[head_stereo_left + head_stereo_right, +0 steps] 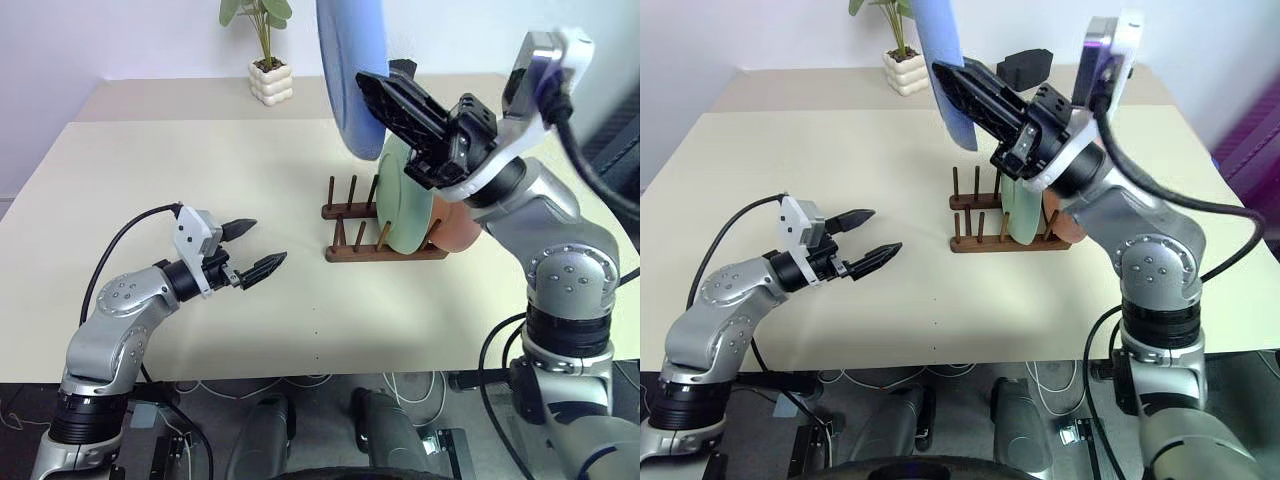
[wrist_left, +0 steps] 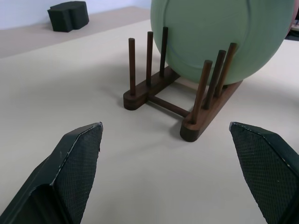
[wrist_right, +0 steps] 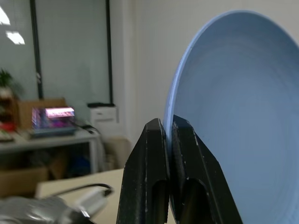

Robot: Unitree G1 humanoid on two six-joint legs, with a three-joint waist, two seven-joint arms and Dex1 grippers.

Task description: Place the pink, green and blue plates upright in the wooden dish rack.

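Observation:
The robot's right gripper needs to release the light blue plate between the empty end pegs of the rack [image 1: 353, 244], next to the green plate.
My right gripper [image 1: 368, 90] is shut on the rim of the light blue plate [image 1: 345, 70], holding it on edge high above the wooden dish rack [image 1: 385, 255]. In the right wrist view both fingers clamp the blue plate [image 3: 243, 116]. The mint green plate [image 1: 405, 200] stands upright between the rack's pegs, and the salmon pink plate [image 1: 460, 228] stands upright just to the right of it. The rack's left slots, to the left of the green plate [image 2: 219, 37], hold nothing. My left gripper [image 1: 268, 242] hovers open and empty over the table to the left of the rack, pointing toward it.
A potted plant [image 1: 268, 70] in a white pot stands at the back of the beige table [image 1: 200, 170]. A black block [image 1: 1025, 65] lies behind the rack. Cables hang below the table's front edge.

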